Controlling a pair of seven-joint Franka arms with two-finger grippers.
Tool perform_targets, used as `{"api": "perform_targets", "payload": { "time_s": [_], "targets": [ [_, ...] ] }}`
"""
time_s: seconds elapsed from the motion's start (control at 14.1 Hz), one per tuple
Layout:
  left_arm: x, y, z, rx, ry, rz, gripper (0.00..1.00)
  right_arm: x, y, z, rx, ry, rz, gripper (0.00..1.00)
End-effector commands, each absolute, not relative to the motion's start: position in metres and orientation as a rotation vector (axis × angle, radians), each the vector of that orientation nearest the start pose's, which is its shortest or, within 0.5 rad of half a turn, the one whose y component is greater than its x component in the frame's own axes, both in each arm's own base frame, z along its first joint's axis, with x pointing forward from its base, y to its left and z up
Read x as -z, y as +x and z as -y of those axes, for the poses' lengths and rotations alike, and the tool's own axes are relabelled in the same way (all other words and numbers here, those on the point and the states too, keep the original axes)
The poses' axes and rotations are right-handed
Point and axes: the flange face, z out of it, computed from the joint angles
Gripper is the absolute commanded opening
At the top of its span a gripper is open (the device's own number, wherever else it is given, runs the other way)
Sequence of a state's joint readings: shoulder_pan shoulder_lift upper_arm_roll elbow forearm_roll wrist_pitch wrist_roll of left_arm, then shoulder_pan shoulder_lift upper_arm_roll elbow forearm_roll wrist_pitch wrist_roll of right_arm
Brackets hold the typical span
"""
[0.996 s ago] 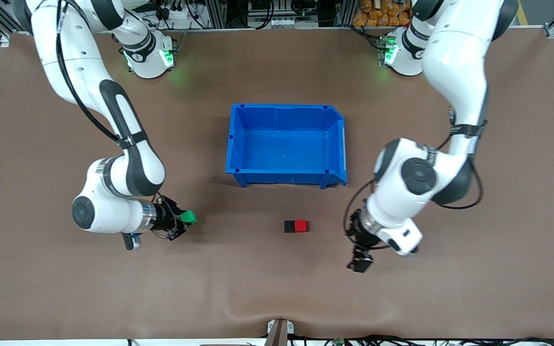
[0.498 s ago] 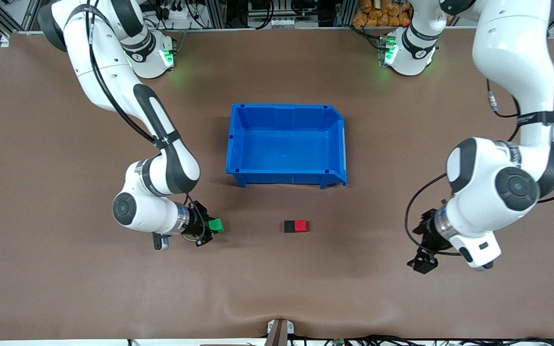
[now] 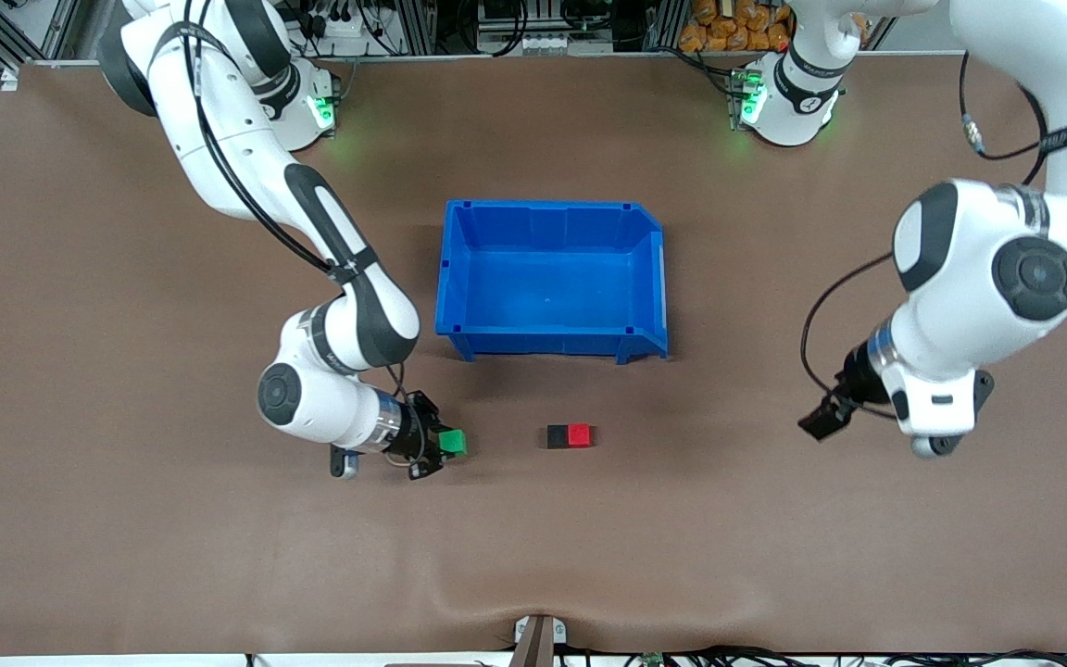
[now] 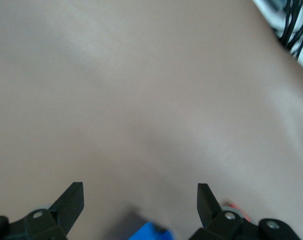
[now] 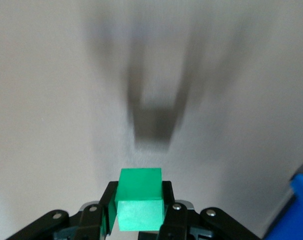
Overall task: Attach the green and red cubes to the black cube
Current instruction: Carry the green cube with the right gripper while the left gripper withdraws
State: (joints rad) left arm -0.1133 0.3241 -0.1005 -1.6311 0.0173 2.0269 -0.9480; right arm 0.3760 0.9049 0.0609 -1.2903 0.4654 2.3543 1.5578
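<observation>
Next, my right gripper lets go of the green cube against the black cube's side (image 3: 535, 435) that faces away from the red cube.
The black cube (image 3: 558, 435) and the red cube (image 3: 579, 434) sit joined side by side on the brown table, nearer the front camera than the blue bin (image 3: 470, 274). My right gripper (image 3: 441, 446) is shut on the green cube (image 3: 452, 442), just above the table, a little apart from the black cube toward the right arm's end. The green cube fills the right wrist view (image 5: 139, 205) between the fingers. My left gripper (image 3: 828, 419) is open and empty, raised over the table toward the left arm's end; its left wrist view (image 4: 139, 200) shows bare table.
The blue bin stands open and empty at the table's middle; a corner of it shows in the left wrist view (image 4: 149, 232) and in the right wrist view (image 5: 301, 210). The table's front edge has a small bracket (image 3: 538, 637).
My right gripper has carried the green cube along the table toward the black cube. My left arm has lifted and drawn back toward its own end of the table.
</observation>
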Motion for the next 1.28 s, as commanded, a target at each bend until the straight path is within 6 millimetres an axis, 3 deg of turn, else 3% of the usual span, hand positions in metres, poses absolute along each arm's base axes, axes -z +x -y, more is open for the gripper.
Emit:
{"api": "perform_targets", "payload": {
  "time_s": [0.0,0.36,0.64,1.0,1.21],
  "targets": [
    [-0.452,0.592,0.121,0.065,-3.025,0.912,1.00,-0.208,0.698,-0.338,-0.383,-1.985,-1.872,0.00],
    [-0.458,0.572,0.078,-0.132,-3.094,0.298,1.00,-0.212,0.694,-0.368,-0.407,-1.920,-1.922,0.00],
    [-0.468,0.561,0.075,-0.280,-3.085,-0.069,1.00,-0.204,0.685,-0.398,-0.405,-1.884,-1.933,0.00],
    [-0.525,0.568,0.074,-0.269,-3.090,-0.167,1.00,-0.195,0.674,-0.417,-0.410,-1.875,-1.945,0.00],
    [-0.571,0.565,0.074,-0.252,-3.091,-0.152,1.00,-0.182,0.670,-0.426,-0.380,-1.853,-1.938,0.00]
  ]
}}
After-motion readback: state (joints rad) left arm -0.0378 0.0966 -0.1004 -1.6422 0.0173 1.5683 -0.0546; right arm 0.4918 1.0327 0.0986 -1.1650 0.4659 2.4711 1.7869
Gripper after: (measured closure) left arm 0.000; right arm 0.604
